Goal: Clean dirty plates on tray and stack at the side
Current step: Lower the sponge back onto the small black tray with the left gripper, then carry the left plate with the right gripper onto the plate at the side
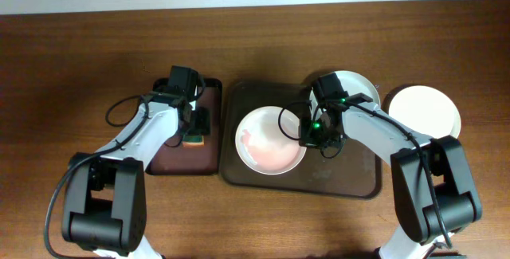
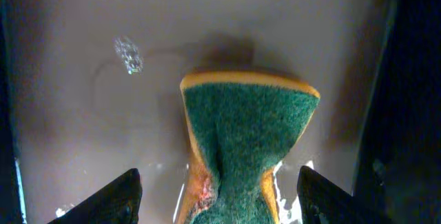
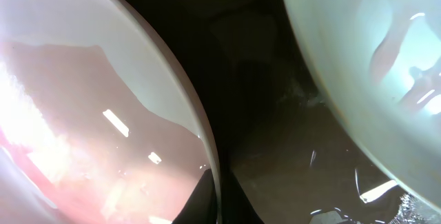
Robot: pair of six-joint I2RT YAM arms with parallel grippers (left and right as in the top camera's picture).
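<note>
I should let go of the smeared plate with my right gripper on top of the white plate on the table [image 1: 424,117] next to the brown tray.
A white plate [image 1: 269,139] with a red smear lies on the left half of the brown tray [image 1: 319,183]. My right gripper [image 1: 309,135] is shut on its right rim; the right wrist view shows the rim between my fingers [image 3: 217,200], and the smeared plate [image 3: 83,114] fills the left. A second plate [image 1: 358,86] lies at the tray's back right, partly under my right arm, and shows in the wrist view [image 3: 372,58]. A third plate [image 1: 422,111] sits on the table right of the tray. My left gripper [image 1: 195,127] is open, its fingers [image 2: 219,203] either side of a sponge.
A green and yellow sponge [image 2: 244,141] with a red stain lies on the smaller dark tray [image 1: 179,159], left of the brown tray. Its top also shows in the overhead view [image 1: 195,140]. The wooden table [image 1: 72,68] runs around both trays.
</note>
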